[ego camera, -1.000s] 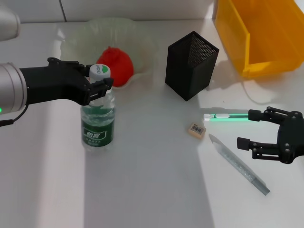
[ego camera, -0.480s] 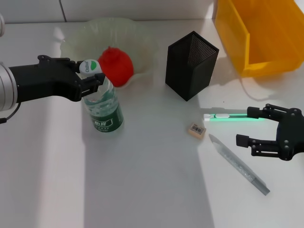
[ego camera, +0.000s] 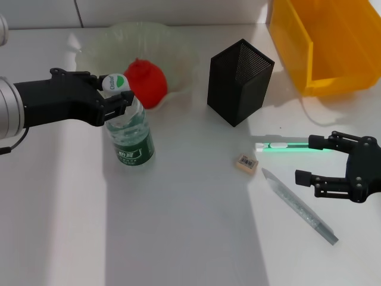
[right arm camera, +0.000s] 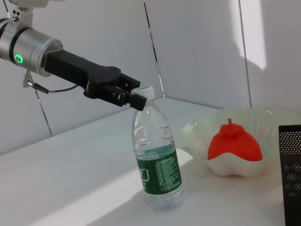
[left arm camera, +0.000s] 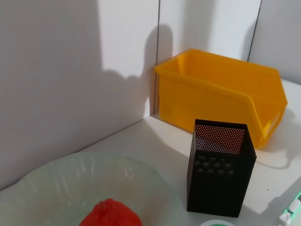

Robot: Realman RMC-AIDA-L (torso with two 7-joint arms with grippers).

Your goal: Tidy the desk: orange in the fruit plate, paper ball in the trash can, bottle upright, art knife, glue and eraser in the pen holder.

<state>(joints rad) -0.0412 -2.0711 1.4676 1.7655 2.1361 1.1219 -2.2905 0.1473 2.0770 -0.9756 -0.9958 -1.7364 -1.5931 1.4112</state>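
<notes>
The right gripper I use will next close on the green art knife, on its body [ego camera: 290, 147], just past the white end near the eraser.
My left gripper [ego camera: 114, 100] is shut on the neck of the bottle [ego camera: 132, 136], just under its white cap. The bottle [right arm camera: 157, 162] stands on its base on the table and leans slightly. The orange [ego camera: 144, 82] lies in the fruit plate [ego camera: 95, 50] right behind it. The black mesh pen holder [ego camera: 240, 80] stands mid-table and the yellow trash can [ego camera: 324, 44] at the back right. My right gripper [ego camera: 306, 159] hovers open between the green art knife [ego camera: 286, 146] and the grey glue stick [ego camera: 300, 207]. The eraser [ego camera: 246, 162] lies to its left. The paper ball is out of view.
A white wall runs behind the plate and the trash can [left arm camera: 221, 89]. The pen holder [left arm camera: 218, 172] stands between the plate [left arm camera: 56, 188] and the bin.
My left gripper carried the bottle a little back toward the plate and the bottle now leans. It has barely moved in the last half second. The right gripper stayed almost still.
</notes>
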